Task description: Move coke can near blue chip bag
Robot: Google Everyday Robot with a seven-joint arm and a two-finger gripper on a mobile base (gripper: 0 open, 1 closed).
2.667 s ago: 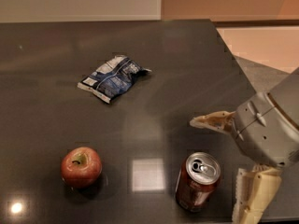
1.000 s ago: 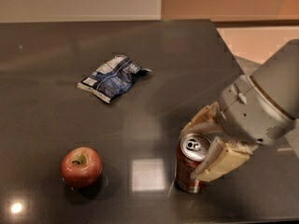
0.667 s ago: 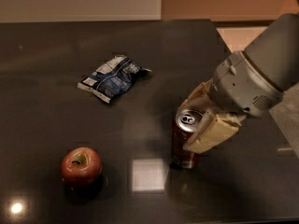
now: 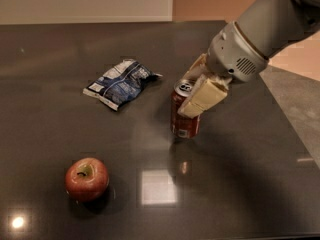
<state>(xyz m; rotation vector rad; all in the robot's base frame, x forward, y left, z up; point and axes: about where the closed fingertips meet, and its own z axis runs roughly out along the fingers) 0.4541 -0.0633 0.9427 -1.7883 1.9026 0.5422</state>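
I will set the coke can, now upright at the table's middle, on the dark table (image 4: 159,97) close beside the blue chip bag's pointed tip.
The coke can (image 4: 181,119) is a dark red can with a silver top, upright at the middle of the dark table, its base at or just above the surface. My gripper (image 4: 196,86) comes in from the upper right and is shut on the coke can, one cream finger (image 4: 204,98) across its front and the other behind it. The blue chip bag (image 4: 120,83) lies flat to the left of the can, a short gap between its right tip and the can.
A red apple (image 4: 86,179) sits at the front left of the dark glossy table (image 4: 240,184). The table's right edge runs diagonally past my arm, with grey floor beyond it. A wall stands along the far edge.
My gripper closed on the coke can at the front right and has carried it up and to the left, close to the blue chip bag. The apple and bag have not moved.
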